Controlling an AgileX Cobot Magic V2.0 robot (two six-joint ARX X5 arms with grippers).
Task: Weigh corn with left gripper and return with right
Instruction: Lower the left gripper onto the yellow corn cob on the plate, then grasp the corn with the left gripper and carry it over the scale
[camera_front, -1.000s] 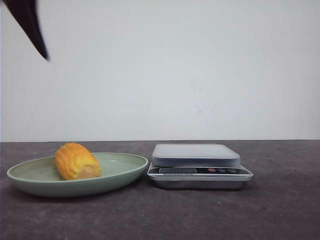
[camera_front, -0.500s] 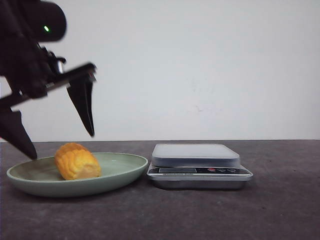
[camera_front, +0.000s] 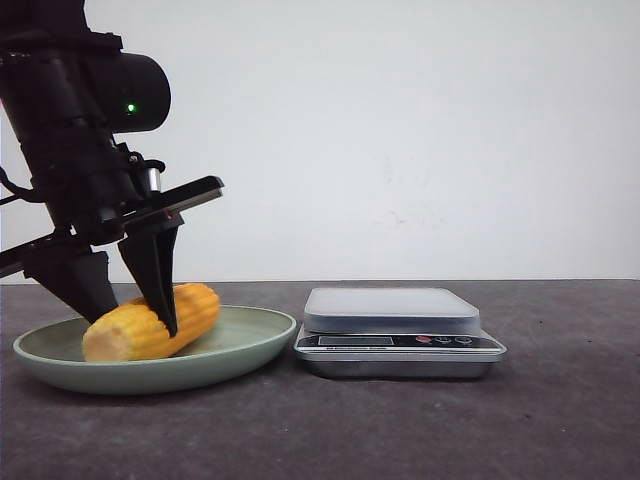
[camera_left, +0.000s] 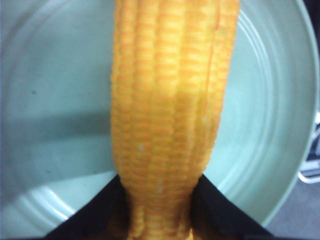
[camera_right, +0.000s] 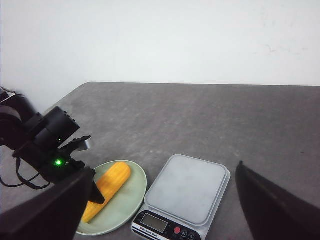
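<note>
The robot's left gripper will release the corn on the flat grey platform of the silver kitchen scale (camera_front: 382, 294).
The corn (camera_front: 195, 308) lies slanted in the pale green plate (camera_front: 250, 345). My left gripper (camera_front: 135, 322) reaches down into the plate, one finger on each side of the cob. In the left wrist view the corn (camera_left: 167, 100) fills the middle and both black fingers (camera_left: 90, 220) press against its sides, so this gripper (camera_left: 160, 220) is shut on it. The cob still rests on the plate. My right gripper (camera_right: 165, 167) is open and empty, high above the table. It looks down on the corn (camera_right: 112, 182), the plate (camera_right: 132, 200) and the left arm (camera_right: 50, 142).
A silver kitchen scale (camera_front: 395, 310) with a flat grey platform stands just right of the plate, also in the right wrist view (camera_right: 187, 192). The dark grey table (camera_front: 400, 430) runs back to a white wall.
My left gripper has come down from the upper left into the plate and closed round the corn. The cob has turned and now lies lengthwise across the plate.
</note>
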